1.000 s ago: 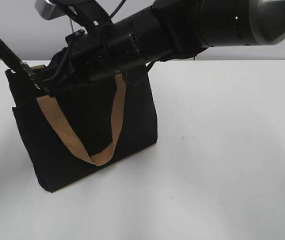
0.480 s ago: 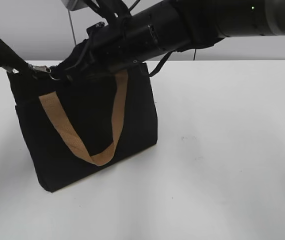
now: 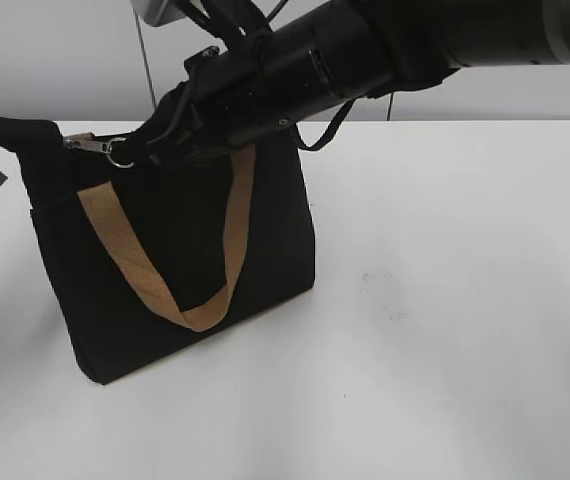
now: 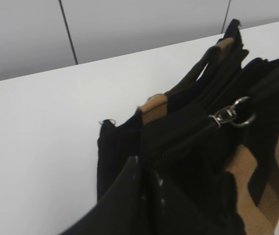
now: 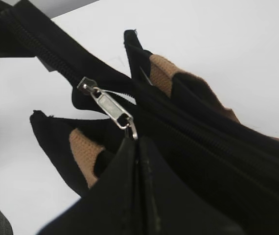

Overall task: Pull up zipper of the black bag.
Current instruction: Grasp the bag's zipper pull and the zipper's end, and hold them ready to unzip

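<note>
Next, I release the zipper pull near the black bag's top corner point(image 3: 225, 126) farthest from my left gripper, using my right gripper. The pull now sits at the bag's top edge.
The black bag point(image 3: 165, 260) stands on the white table at the left, its tan handle point(image 3: 135, 265) hanging down the front. The zipper pull, silvery with a ring point(image 3: 115, 152), sits at the bag's top edge left of the middle. My right gripper point(image 3: 137, 152) reaches across from the upper right and is shut on the pull's ring point(image 5: 129, 128); the zipper's teeth point(image 5: 41, 49) run away behind the pull. My left gripper point(image 3: 0, 135) is shut on the bag's top left corner fabric point(image 4: 144, 169). The left wrist view shows the pull point(image 4: 230, 114) farther along the top.
The white table point(image 3: 445, 300) stretches to the right and front of the bag. A grey wall with a thin dark seam point(image 3: 145, 70) runs behind it. The right arm's thick black body point(image 3: 365, 50) spans the upper part of the exterior view.
My right gripper has drawn the zipper pull to the right along the bag's top edge. The left gripper has sunk and moved a little left, still holding the corner.
</note>
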### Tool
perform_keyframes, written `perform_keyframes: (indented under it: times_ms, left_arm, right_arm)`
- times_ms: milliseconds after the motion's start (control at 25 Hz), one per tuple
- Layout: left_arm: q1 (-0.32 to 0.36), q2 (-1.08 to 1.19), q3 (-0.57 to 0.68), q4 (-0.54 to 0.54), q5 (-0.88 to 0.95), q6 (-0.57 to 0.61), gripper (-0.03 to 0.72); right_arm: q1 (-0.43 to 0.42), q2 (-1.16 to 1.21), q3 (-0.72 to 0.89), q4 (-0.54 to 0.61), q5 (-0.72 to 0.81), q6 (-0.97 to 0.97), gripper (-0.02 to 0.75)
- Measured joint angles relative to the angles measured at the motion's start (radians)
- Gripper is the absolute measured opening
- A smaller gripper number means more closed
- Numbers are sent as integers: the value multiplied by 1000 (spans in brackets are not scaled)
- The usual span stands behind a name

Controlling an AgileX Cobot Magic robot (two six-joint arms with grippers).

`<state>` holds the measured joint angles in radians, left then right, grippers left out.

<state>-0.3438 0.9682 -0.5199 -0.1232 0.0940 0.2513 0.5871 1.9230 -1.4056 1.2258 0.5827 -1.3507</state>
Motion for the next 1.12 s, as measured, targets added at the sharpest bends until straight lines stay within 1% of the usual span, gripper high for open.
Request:
perform_keyframes:
  times_ms: [200,320,640,840,1120]
  left_arm:
    - [78,-40,0,4,55,0,4]
    - [97,-75,0,5,87,0,4]
    - [98,-111,0,-4,193,0,4]
    - [98,-116,0,-6,213,0,3]
    - [98,-116,0,-6,219,0,3]
  right_arm:
    - [0,0,0,1,10,0,-1]
    - [0,0,0,1,10,0,-1]
    - [0,0,0,4,9,1,-1]
    - [-3,0,0,-1,-2,1,-1]
    - [-50,0,0,-5,-2,4,-1]
